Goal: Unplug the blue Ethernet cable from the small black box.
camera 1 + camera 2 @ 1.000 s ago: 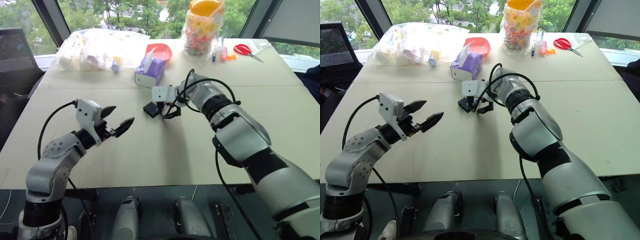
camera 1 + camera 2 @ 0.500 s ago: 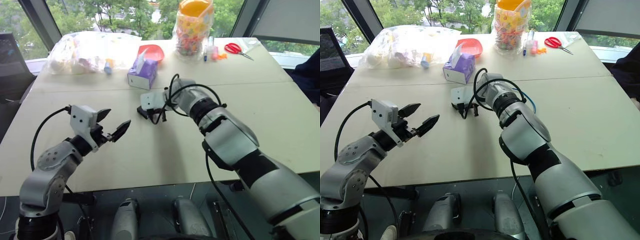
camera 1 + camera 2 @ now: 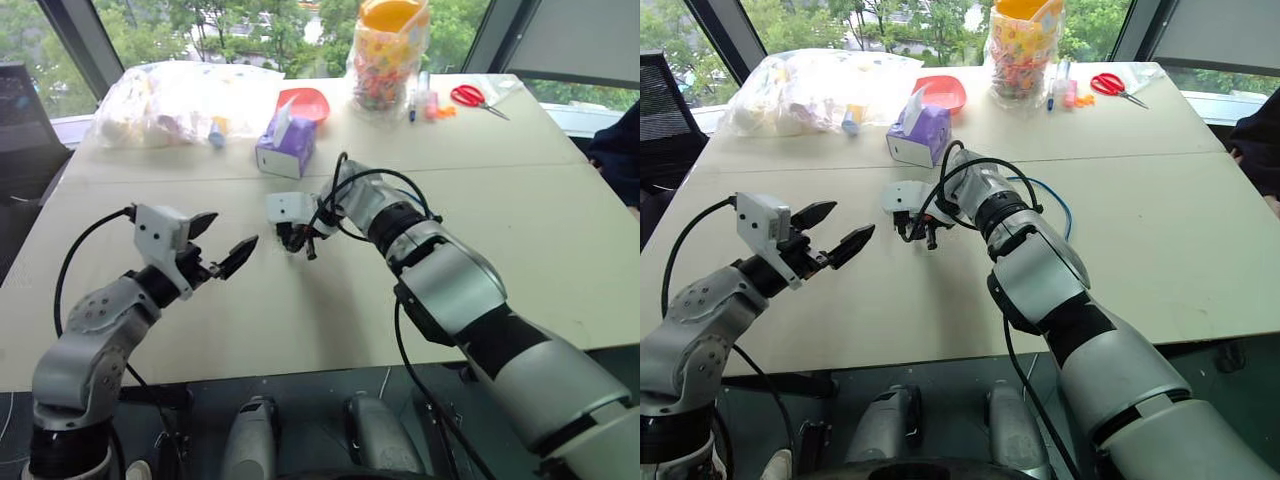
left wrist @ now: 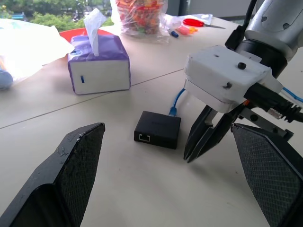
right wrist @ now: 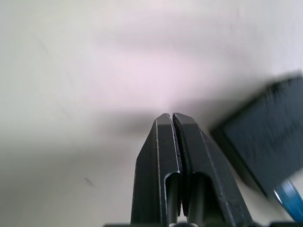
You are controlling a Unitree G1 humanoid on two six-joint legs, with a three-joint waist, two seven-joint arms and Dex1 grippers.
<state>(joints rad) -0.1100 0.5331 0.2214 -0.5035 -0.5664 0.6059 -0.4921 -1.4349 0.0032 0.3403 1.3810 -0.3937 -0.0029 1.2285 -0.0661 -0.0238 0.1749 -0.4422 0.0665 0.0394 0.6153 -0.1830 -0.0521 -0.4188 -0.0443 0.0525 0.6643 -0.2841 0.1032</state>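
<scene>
I will open my right gripper, as its fingers are shut beside the small black box, and take the blue cable's plug (image 4: pixel 173 111) before my left gripper grips the box.
The small black box (image 4: pixel 157 129) lies flat on the beige table, an empty socket facing my left wrist camera. The blue Ethernet cable (image 4: pixel 177 99) (image 3: pixel 1055 195) meets the box's far side and curves away behind my right arm. My right gripper (image 4: pixel 199 152) points down at the table just beside the box, shut with nothing between its fingers (image 5: pixel 163 142). In the right wrist view the box (image 5: pixel 265 142) sits off to one side of the fingertips. My left gripper (image 3: pixel 228 238) hovers open to the left of the box, aimed at it.
A purple tissue box (image 3: pixel 285 150) stands just behind the black box. Further back are a red bowl (image 3: pixel 305 100), a full plastic bag (image 3: pixel 180 95), a jar of coloured sweets (image 3: pixel 385 50), pens (image 3: pixel 425 100) and red scissors (image 3: pixel 470 95). A table seam (image 3: pixel 520 165) runs across.
My right gripper has gone from open to shut and swung left and towards me, beside the box. The left arm has stayed put. The camera view has shifted slightly.
</scene>
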